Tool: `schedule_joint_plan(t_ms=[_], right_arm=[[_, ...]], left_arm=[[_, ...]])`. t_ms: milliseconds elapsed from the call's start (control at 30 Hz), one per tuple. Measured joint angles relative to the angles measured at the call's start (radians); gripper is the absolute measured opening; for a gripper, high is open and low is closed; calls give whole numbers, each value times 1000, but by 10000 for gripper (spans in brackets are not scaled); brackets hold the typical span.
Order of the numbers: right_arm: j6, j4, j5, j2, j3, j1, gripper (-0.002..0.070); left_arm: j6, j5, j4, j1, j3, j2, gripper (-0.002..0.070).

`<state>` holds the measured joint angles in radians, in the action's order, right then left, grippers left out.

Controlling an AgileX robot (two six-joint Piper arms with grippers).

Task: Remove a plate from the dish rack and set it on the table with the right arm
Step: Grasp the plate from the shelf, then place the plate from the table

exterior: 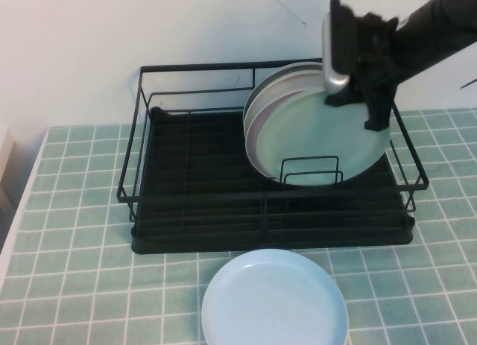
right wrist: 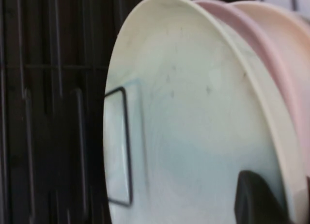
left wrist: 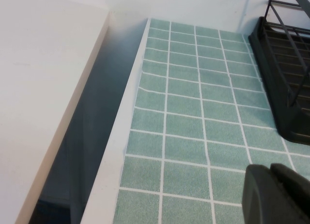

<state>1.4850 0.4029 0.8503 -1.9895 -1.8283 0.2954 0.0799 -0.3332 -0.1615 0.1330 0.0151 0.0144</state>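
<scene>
The mint-green plate, still on edge in the dish rack, will go down on top of the light blue plate (exterior: 273, 299) in front of the rack, set there by my right gripper.
The pale mint-green plate (exterior: 320, 136) stands on edge at the front of a stack at the right of the black dish rack (exterior: 194, 203), behind a wire divider. My right gripper (exterior: 376, 118) reaches down from the upper right onto the plate's top right rim. In the right wrist view, one finger (right wrist: 256, 200) lies on the plate's face (right wrist: 193, 127) and the other sits behind the rim, so the right gripper (right wrist: 295, 200) is shut on the plate. My left gripper (left wrist: 273, 195) is shut and empty, in front of the rack, out of the high view.
A pale pink plate (exterior: 257, 133) and another pale plate (exterior: 279, 77) stand behind the mint one. A light blue plate (exterior: 274, 300) lies flat on the table (exterior: 74, 233) in front of the rack. The table's left edge (left wrist: 131, 122) drops to a gap beside a white counter (left wrist: 38, 79).
</scene>
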Motion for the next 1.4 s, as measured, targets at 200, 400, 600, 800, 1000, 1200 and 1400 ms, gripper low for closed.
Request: schedule_joint_plan(t_ms=[200, 400, 600, 800, 1000, 1200, 1400], right_arm=[[-139, -96, 89, 204, -2, 0, 104], [-351, -73, 245, 441, -2, 0, 104], [-658, 27, 384, 613, 101, 0, 104], [-679, 390, 281, 781, 528, 0, 104], [-530, 787, 1, 906, 1024, 0, 104], [-345, 1040, -209, 916, 1261, 0, 104], [-279, 1126, -337, 859, 1347, 0, 103]], left_arm=[[0, 0, 0, 0, 0, 0, -3], [0, 0, 0, 0, 0, 0, -3], [0, 0, 0, 0, 0, 0, -3], [0, 0, 0, 0, 0, 0, -3], [0, 0, 0, 0, 0, 0, -3], [0, 0, 0, 0, 0, 0, -3], [0, 0, 0, 0, 0, 0, -3]])
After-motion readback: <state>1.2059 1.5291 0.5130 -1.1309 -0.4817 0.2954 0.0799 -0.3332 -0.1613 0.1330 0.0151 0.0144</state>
